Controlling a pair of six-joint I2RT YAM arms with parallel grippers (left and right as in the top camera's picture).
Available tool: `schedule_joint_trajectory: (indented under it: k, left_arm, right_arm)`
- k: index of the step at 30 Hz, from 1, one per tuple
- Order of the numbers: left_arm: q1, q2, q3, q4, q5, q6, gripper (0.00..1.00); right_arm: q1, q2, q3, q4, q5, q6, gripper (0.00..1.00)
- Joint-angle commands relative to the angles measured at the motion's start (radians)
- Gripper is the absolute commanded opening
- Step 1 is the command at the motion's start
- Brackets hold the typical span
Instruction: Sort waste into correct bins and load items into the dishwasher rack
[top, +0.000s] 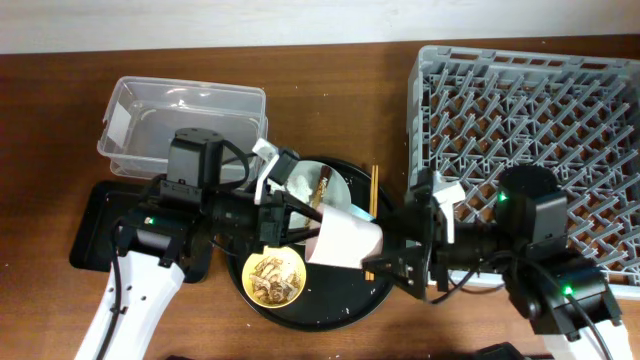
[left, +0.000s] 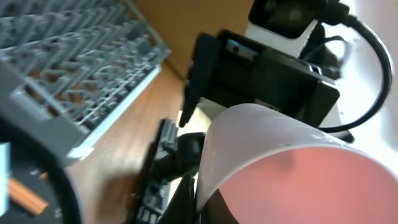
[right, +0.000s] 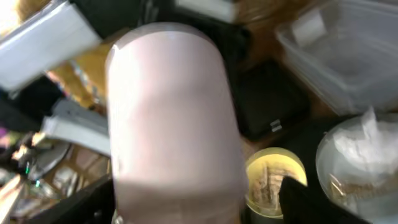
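Observation:
I need to take the cup's base (top: 374, 245) with my right gripper, as my left gripper holds the pink cup by its rim, before I set it in the rack with its opening down.
The pink cup (top: 345, 240) lies sideways in the air over the round black tray (top: 340, 308), between both grippers. My left gripper (top: 300, 228) pinches its rim; the left wrist view looks into the pink inside (left: 298, 177), with one finger (left: 205, 202) against the wall. My right gripper (top: 397, 255) is open around the cup's base (right: 174, 112), its right finger standing clear of the wall. The yellow bowl (top: 274, 277) holds brown scraps. The grey-green plate (top: 335, 187) carries white tissue (top: 298, 185) and the brown wrapper (top: 323, 185). Chopsticks (top: 374, 190) lie beside it.
The grey dishwasher rack (top: 540, 100) fills the right side, close behind my right arm. The clear tub (top: 180, 115) stands at the back left, and the shallow black tray (top: 90, 225) lies in front of it, partly under my left arm. A bit of pale blue (top: 355, 213) shows behind the cup.

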Motion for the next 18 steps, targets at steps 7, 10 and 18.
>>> schedule_joint_trajectory:
  k: [7,10,18]
  left_arm:
    - [0.004,0.003,0.011,0.007,0.073,0.03,0.0]
    - [0.004,0.003,0.011,0.009,0.073,0.03,0.0]
    - [0.004,0.003,0.011,0.037,0.074,0.029,0.25]
  right_arm:
    - [0.161,0.016,0.013,0.16,-0.034,0.12,0.48]
    - [0.158,0.016,0.013,0.159,-0.033,0.12,0.75]
    - [0.153,0.013,0.013,0.13,0.028,0.119,0.5]
